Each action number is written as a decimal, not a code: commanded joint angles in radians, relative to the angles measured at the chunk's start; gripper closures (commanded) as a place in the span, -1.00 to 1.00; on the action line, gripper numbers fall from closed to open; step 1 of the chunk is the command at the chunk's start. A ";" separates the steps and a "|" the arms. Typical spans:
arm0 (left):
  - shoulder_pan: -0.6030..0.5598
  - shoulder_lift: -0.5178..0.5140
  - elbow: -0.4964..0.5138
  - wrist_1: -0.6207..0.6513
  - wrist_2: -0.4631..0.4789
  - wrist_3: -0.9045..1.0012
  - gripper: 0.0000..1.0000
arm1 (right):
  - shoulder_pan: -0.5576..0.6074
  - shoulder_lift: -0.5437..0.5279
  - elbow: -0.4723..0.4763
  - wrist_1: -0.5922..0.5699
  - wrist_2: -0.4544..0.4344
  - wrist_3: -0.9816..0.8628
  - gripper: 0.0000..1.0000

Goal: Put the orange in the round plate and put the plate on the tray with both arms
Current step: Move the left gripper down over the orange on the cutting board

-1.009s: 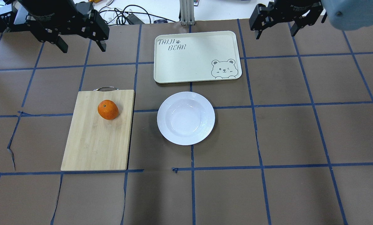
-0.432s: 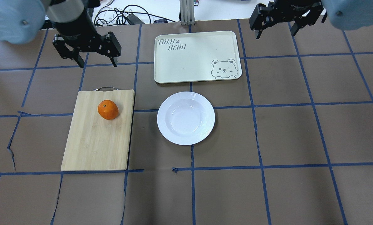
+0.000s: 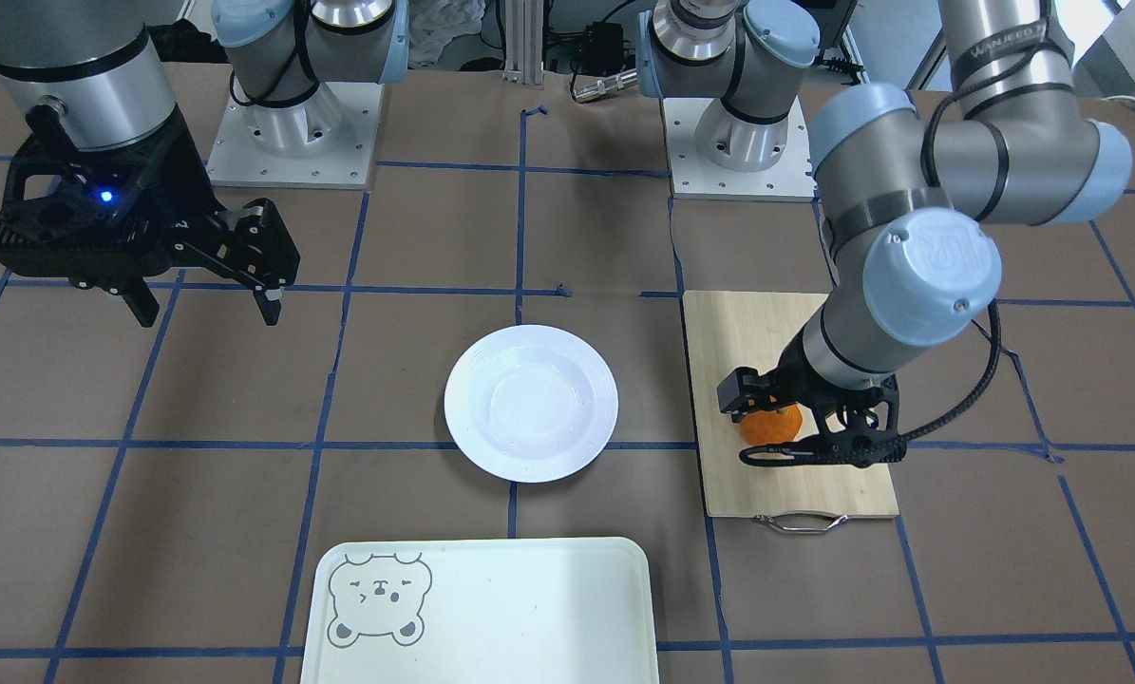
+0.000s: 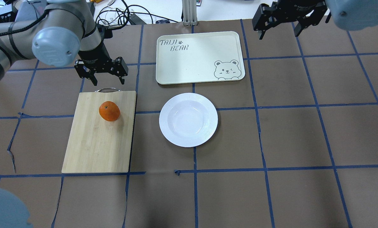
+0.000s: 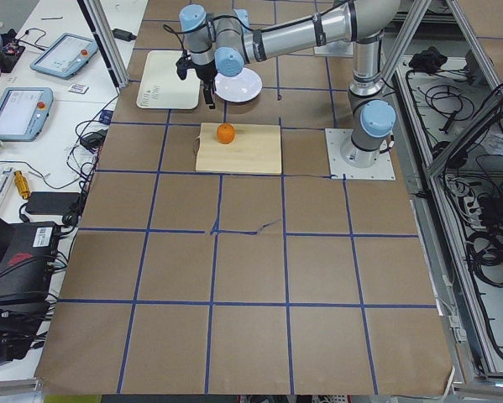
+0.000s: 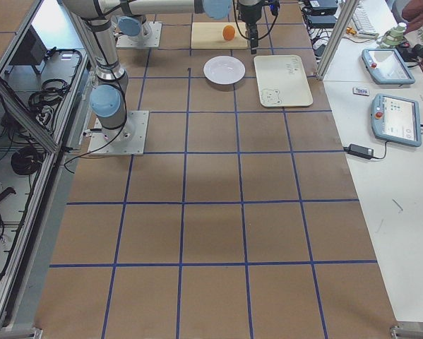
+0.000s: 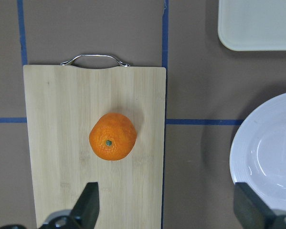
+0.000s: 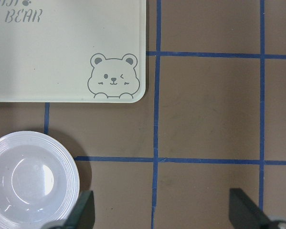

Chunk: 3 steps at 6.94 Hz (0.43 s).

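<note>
The orange on the bamboo cutting board is next for my left gripper, which should move down to it and close around its middle point(image 3: 771, 427) point(image 7: 112, 137).
The orange point(image 4: 109, 111) lies on the far half of a bamboo cutting board point(image 4: 95, 145), apart from everything else. My left gripper point(image 4: 109, 82) hangs open above the board's right edge; in the left wrist view the orange point(image 7: 112, 136) sits ahead of the spread fingertips point(image 7: 89, 202). The round plate point(image 4: 189, 119) stands empty right of the board. Beyond it lies the tray point(image 4: 198, 57), also empty, with a bear face in one corner. My right gripper point(image 4: 279, 33) is open, high beyond the tray's right end.
The board's metal handle point(image 4: 106, 90) points toward the far edge. Cables point(image 4: 125, 15) and an aluminium post point(image 4: 189, 12) stand past the table's far edge. Both arm bases point(image 3: 292, 123) are bolted at the robot's side. Brown mat with blue tape lines covers the table.
My left arm has swung down and toward the board, bringing its open gripper over the right edge. The right gripper, orange, plate and tray have not moved.
</note>
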 commanded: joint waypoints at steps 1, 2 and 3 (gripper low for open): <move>0.037 -0.054 -0.006 -0.027 0.003 0.020 -1.00 | -0.001 0.001 0.001 0.000 -0.001 0.000 -1.00; 0.037 -0.072 -0.009 -0.027 0.006 0.022 -1.00 | -0.001 -0.001 -0.002 0.000 -0.001 0.000 -1.00; 0.037 -0.086 -0.017 -0.026 0.020 0.022 -1.00 | -0.001 -0.001 -0.009 0.002 -0.001 -0.012 -1.00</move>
